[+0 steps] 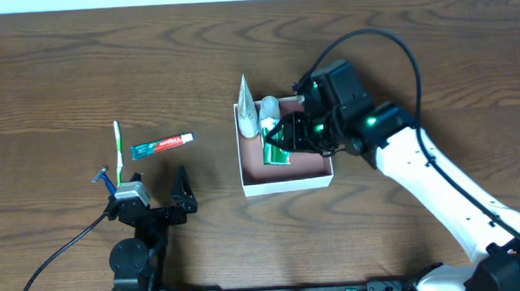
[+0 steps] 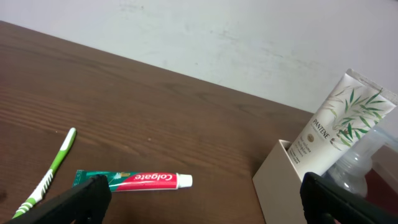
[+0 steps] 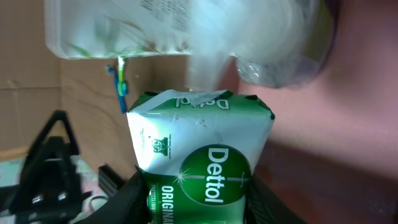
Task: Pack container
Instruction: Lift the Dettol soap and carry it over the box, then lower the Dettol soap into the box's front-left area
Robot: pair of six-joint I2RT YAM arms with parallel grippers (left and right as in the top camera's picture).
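Note:
My right gripper is to let go of the green-and-white Dettol packet on the bottom of the box, between the Pantene tube and the box's near side (image 1: 258, 166).
The container (image 1: 284, 185) is a shallow white-walled box with a pinkish floor at the table's middle. Inside it a white Pantene tube (image 1: 246, 109) leans at the left wall beside a clear bottle (image 1: 268, 109). My right gripper (image 1: 284, 142) is shut on a green-and-white Dettol packet (image 3: 199, 163) and holds it over the box floor. My left gripper (image 1: 160, 197) is open and empty near the front left. A Colgate toothpaste tube (image 1: 162, 145) and a green toothbrush (image 1: 117, 146) lie left of the box; both show in the left wrist view, the toothpaste (image 2: 134, 180) and toothbrush (image 2: 53, 174).
A blue-handled razor (image 1: 106, 180) lies by the left arm's wrist. The box's near wall (image 2: 277, 186) shows at the right of the left wrist view, with the Pantene tube (image 2: 339, 127) above it. A pale wall runs behind the table's far edge.

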